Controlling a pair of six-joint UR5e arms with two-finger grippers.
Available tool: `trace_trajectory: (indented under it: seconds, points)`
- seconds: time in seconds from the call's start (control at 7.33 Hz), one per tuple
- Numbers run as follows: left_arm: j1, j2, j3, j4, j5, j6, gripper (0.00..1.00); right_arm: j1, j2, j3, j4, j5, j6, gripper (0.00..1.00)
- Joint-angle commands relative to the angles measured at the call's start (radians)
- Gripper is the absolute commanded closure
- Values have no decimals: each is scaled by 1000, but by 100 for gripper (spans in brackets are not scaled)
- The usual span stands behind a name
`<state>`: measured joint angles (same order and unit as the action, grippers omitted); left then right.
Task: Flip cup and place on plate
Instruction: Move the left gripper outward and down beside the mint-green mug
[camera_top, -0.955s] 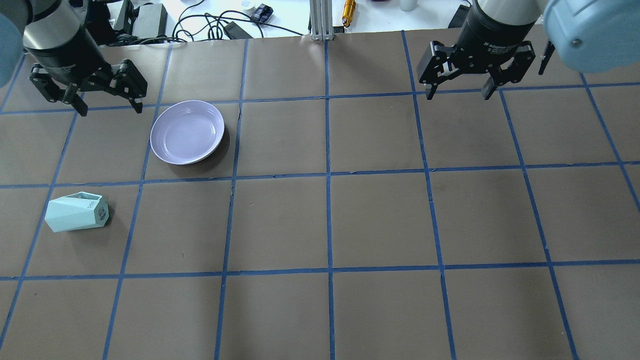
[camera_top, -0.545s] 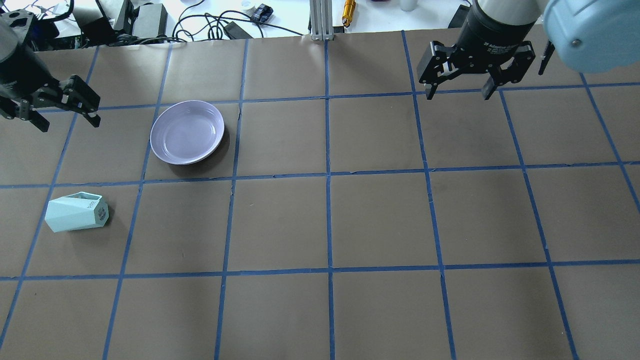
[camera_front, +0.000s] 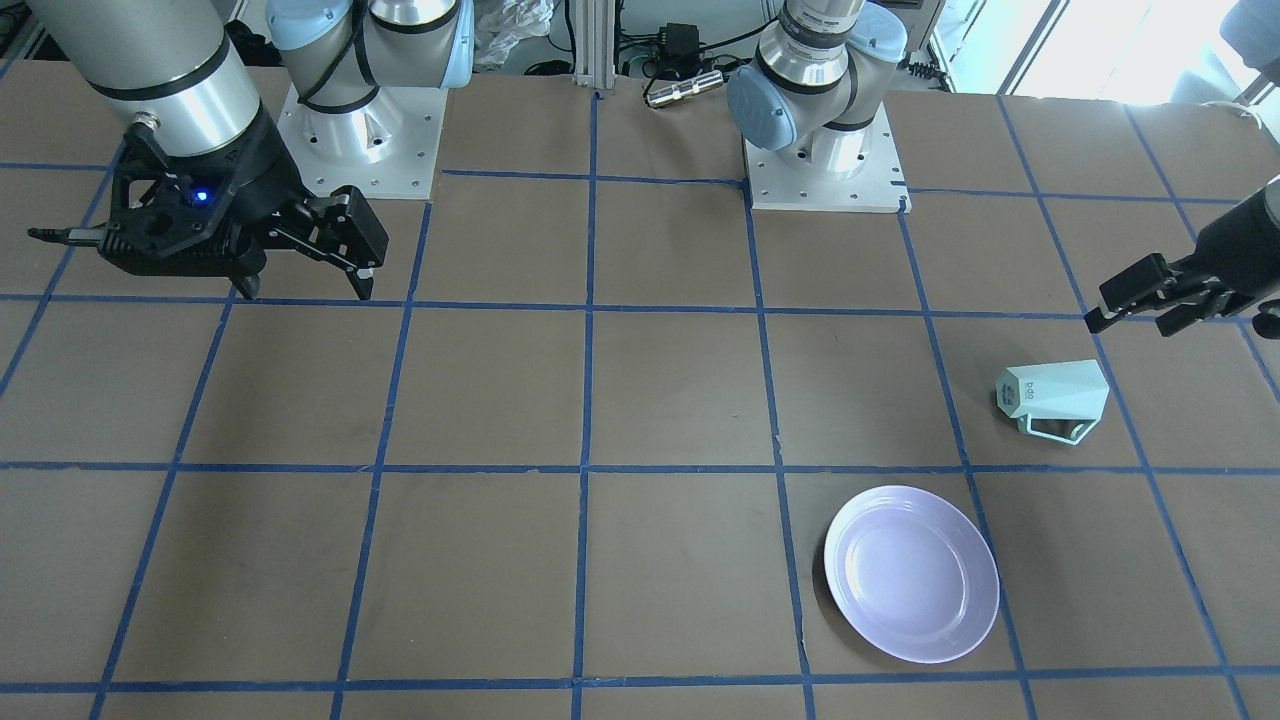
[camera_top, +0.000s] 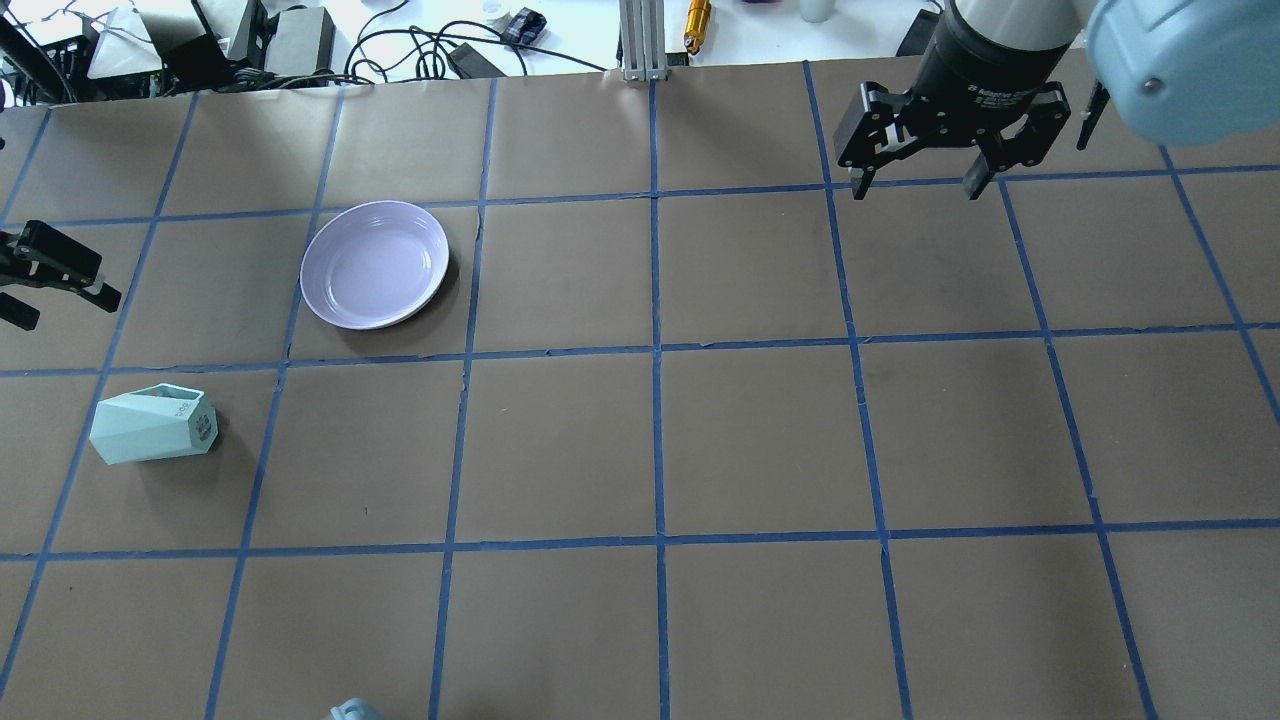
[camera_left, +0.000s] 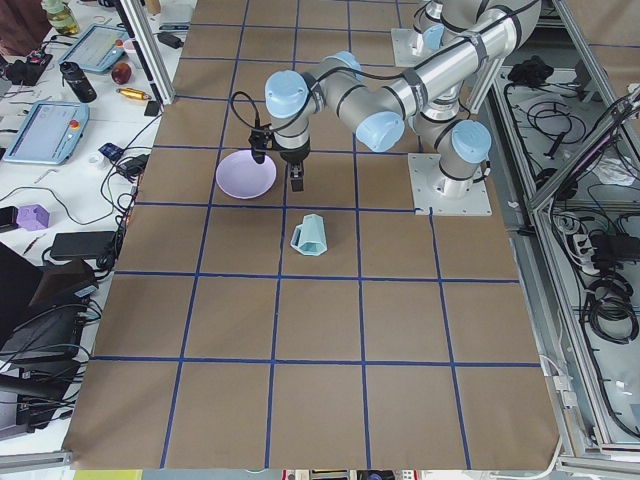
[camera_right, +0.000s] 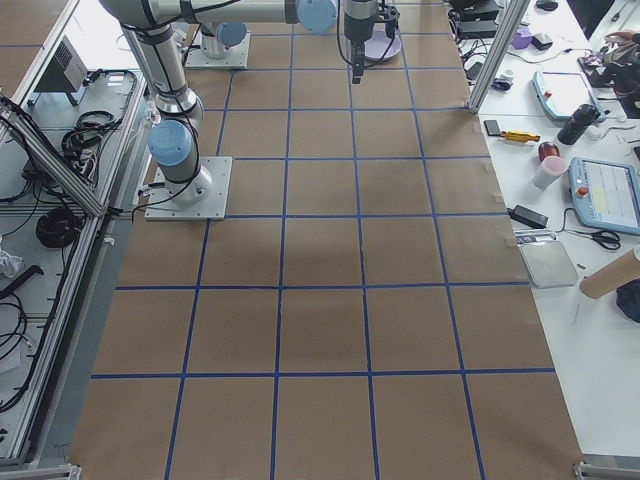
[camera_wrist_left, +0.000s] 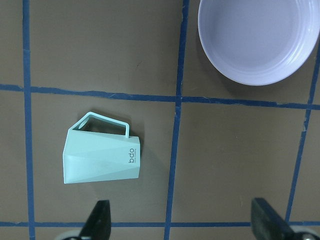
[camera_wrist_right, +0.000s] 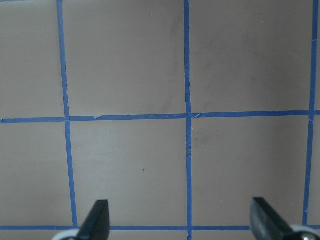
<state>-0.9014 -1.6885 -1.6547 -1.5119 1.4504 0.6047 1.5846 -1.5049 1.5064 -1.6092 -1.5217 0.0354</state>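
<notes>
The robot's left gripper will next go to the mint-green cup's rim (camera_front: 1098, 366) (camera_wrist_left: 65, 179), on the side opposite its handle, and close there with one finger inside.
The mint-green cup (camera_top: 152, 424) lies on its side on the brown table near the left edge, also in the front view (camera_front: 1055, 398) and the left wrist view (camera_wrist_left: 102, 157). Its handle points toward the lavender plate (camera_top: 375, 264), which stands empty one grid square away (camera_front: 912, 573) (camera_wrist_left: 257, 40). My left gripper (camera_top: 60, 300) is open and empty, above the table beside the cup, mostly past the overhead view's left edge (camera_front: 1135, 320) (camera_wrist_left: 185, 220). My right gripper (camera_top: 915, 185) is open and empty over the far right of the table (camera_front: 305, 290) (camera_wrist_right: 182, 222).
Blue tape lines (camera_top: 655, 350) divide the table into squares. Cables and power bricks (camera_top: 300, 40), an aluminium post (camera_top: 640, 40) and an orange tool (camera_top: 697, 22) lie beyond the far edge. The two arm bases (camera_front: 825, 150) stand at the robot's side.
My left gripper has swung left and nearer to the cup's row, leaving most of the overhead view. Cup, plate and right gripper have not moved.
</notes>
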Motion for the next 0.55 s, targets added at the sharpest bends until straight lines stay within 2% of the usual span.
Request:
trace_trajectory:
  seconds: [0.0, 0.41]
  points:
    - [99, -40, -16, 2, -48, 113, 0, 0, 0, 0, 0, 0, 0, 0]
    - [214, -133, -13, 4, -175, 280, 0, 0, 0, 0, 0, 0, 0, 0]
